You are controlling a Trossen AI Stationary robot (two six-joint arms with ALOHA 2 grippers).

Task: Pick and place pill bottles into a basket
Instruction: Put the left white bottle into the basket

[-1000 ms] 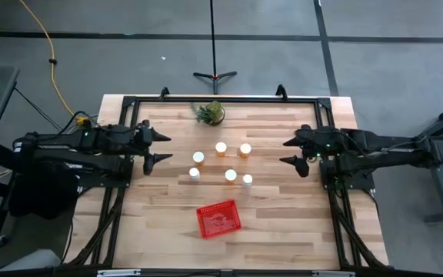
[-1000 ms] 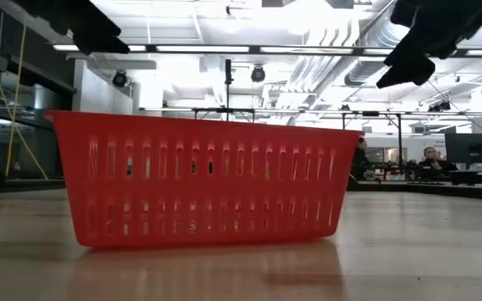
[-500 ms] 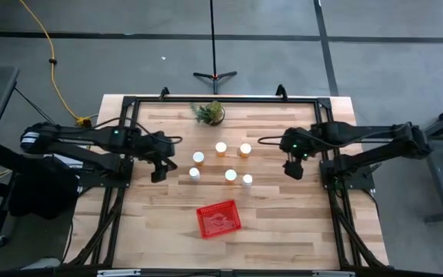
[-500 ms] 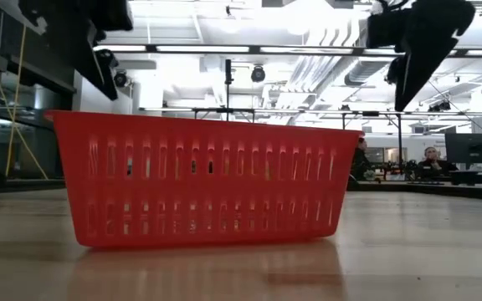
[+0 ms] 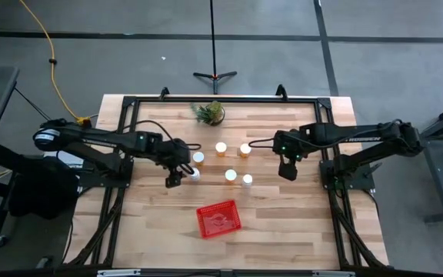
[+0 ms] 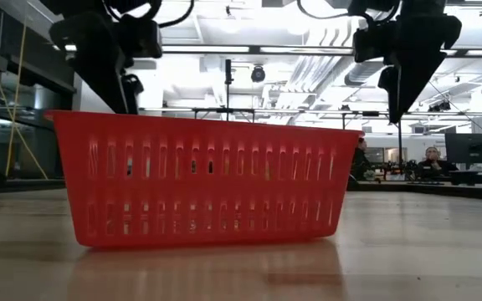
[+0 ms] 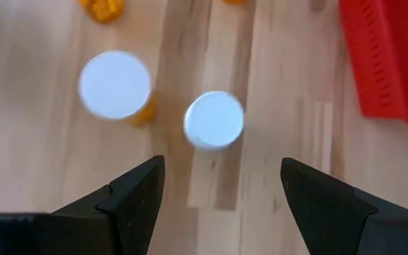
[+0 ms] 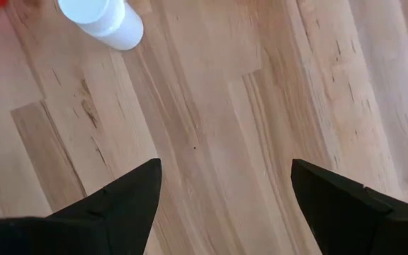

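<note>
The white body of the pill bottle nearest my left gripper's fingers, on the red basket's side of its neighbouring bottle, will be gripped by that gripper below the cap [image 5: 195, 174] [image 7: 214, 120].
Six pill bottles with white caps, four with orange bodies and two with white bodies, stand upright on the wooden table in a loose cluster [image 5: 221, 148]. The red basket [image 5: 218, 218] sits nearer the front edge. My left gripper [image 5: 174, 178] is open, pointing down just left of the cluster. Its wrist view shows two caps [image 7: 214, 120], [image 7: 115, 84] ahead of the open fingers [image 7: 222, 205]. My right gripper [image 5: 287, 169] is open, pointing down right of the cluster, over bare wood [image 8: 225, 205]. One cap [image 8: 101, 18] lies off to its side.
A small green potted plant [image 5: 209, 113] stands at the far edge. A black frame [image 5: 221, 100] runs along the table's far and side edges. The basket [image 6: 207, 180] fills the low view and hides the bottles there. People sit in the room beyond [image 6: 429, 159].
Both arms have swung in from the table's sides toward the bottle cluster, the left gripper going right and nearer, the right gripper going left. Both grippers have tipped from level to pointing down. The bottles and basket have stayed in place.
</note>
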